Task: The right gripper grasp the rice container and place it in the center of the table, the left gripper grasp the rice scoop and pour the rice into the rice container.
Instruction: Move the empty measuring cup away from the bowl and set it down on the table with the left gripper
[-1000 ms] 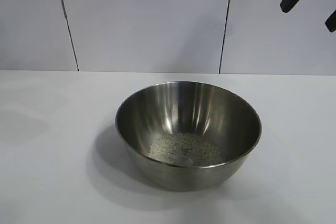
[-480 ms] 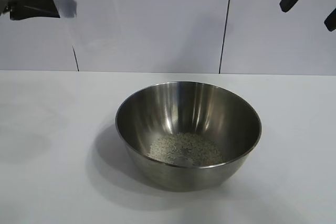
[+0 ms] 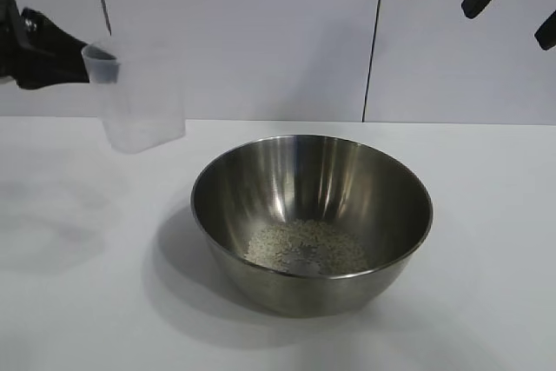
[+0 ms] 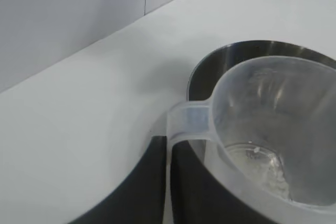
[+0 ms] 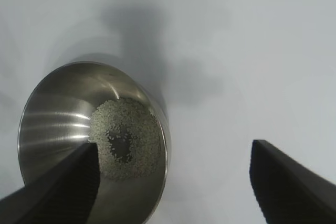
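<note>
The robot's left gripper needs to release the rice scoop, now hanging upright above the table, on the bare tabletop [image 3: 120, 275] beside the shadow of the rice container.
The rice container [image 3: 261, 175], a shiny steel bowl, stands in the middle of the white table [image 3: 78, 310] with a heap of rice [image 3: 306, 247] in its bottom. To its left, above the table, the clear rice scoop [image 3: 139, 102] hangs upright. My left gripper [image 3: 61, 62] is shut on its handle [image 4: 189, 123]. In the left wrist view the scoop [image 4: 273, 124] holds only a few grains, and the bowl's rim [image 4: 231, 56] shows behind it. My right gripper [image 3: 506, 29] hangs open high at the right, holding nothing, with the bowl [image 5: 52, 114] and rice [image 5: 126, 137] below it.
A white panelled wall [image 3: 261, 32] closes off the table's far edge. Bare tabletop lies all around the bowl, widest at the left under the scoop and at the right [image 5: 236, 77].
The scoop has swung from high over the bowl's left side out to the left and down, ending upright. The left gripper came into view with it. The right gripper has not moved.
</note>
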`<move>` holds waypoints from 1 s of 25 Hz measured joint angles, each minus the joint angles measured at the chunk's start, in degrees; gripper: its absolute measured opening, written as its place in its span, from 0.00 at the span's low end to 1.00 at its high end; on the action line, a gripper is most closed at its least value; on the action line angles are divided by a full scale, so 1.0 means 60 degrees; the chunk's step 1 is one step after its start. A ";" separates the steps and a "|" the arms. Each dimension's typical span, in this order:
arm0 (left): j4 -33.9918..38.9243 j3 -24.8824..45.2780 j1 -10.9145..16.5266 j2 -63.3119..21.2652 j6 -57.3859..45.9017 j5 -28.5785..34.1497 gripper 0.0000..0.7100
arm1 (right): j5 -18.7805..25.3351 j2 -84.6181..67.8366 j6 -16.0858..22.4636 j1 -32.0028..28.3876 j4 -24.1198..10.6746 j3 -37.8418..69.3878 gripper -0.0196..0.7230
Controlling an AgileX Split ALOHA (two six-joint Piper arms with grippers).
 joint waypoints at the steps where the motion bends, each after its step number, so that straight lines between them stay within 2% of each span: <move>1: 0.0000 0.0000 0.0052 0.0162 0.0126 0.0029 0.01 | 0.0000 0.0000 0.0000 0.0000 0.0000 0.0000 0.76; 4: -0.0007 0.0000 0.0439 0.0502 0.0442 0.0192 0.01 | 0.0000 0.0000 0.0000 0.0000 0.0000 0.0000 0.76; 7: -0.0022 0.0000 0.1055 0.0850 0.0628 0.0861 0.01 | 0.0000 0.0000 -0.0008 0.0000 0.0000 0.0000 0.76; 10: -0.0030 0.0000 0.1392 0.1216 0.0913 0.1123 0.01 | -0.0008 0.0000 -0.0017 0.0000 0.0000 0.0000 0.76; 18: -0.0042 0.0000 0.1464 0.2017 0.2539 0.1206 0.01 | -0.0020 0.0000 -0.0118 0.0000 0.0000 0.0000 0.76; 25: -0.0075 -0.0010 0.1464 0.3042 0.3160 0.0961 0.01 | -0.0023 0.0000 -0.0170 0.0000 0.0000 0.0000 0.76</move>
